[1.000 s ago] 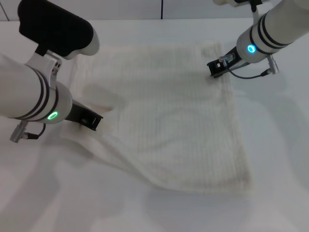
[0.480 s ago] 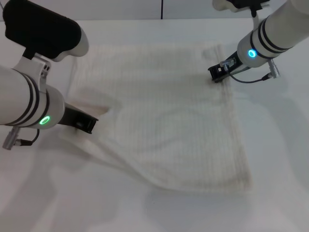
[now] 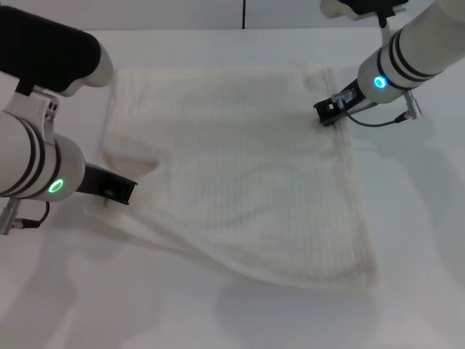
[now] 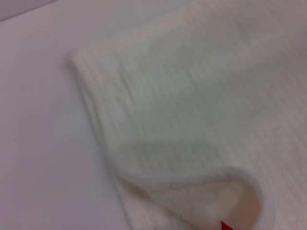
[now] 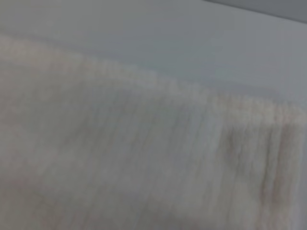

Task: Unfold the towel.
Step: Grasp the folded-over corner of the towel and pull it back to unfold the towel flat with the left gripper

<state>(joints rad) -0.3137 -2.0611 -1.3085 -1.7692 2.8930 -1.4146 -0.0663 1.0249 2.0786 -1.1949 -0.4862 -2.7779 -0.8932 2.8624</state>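
Observation:
Next, I release the towel's folded edge, now held low over the table, with my left gripper on the bare white table (image 3: 87, 243) just past the towel's doubled-over near corner.
The cream-white ribbed towel (image 3: 247, 167) lies mostly spread out on the white table. Its near-left part is still doubled over in a soft fold. My left gripper (image 3: 116, 193) is at the towel's left edge and is shut on that folded edge, low over the table. The left wrist view shows the curled towel fold (image 4: 192, 96) up close. My right gripper (image 3: 327, 115) rests on the towel's far-right edge near its corner and holds it there. The right wrist view shows the towel's ribbed surface (image 5: 120, 158), with bare table beyond its far edge.
The white table (image 3: 218, 320) extends around the towel on all sides. A dark vertical seam (image 3: 243, 13) marks the wall behind the far edge.
My left gripper has moved left and a little nearer, dragging the towel's left edge with it and widening the cloth. The right gripper has barely shifted.

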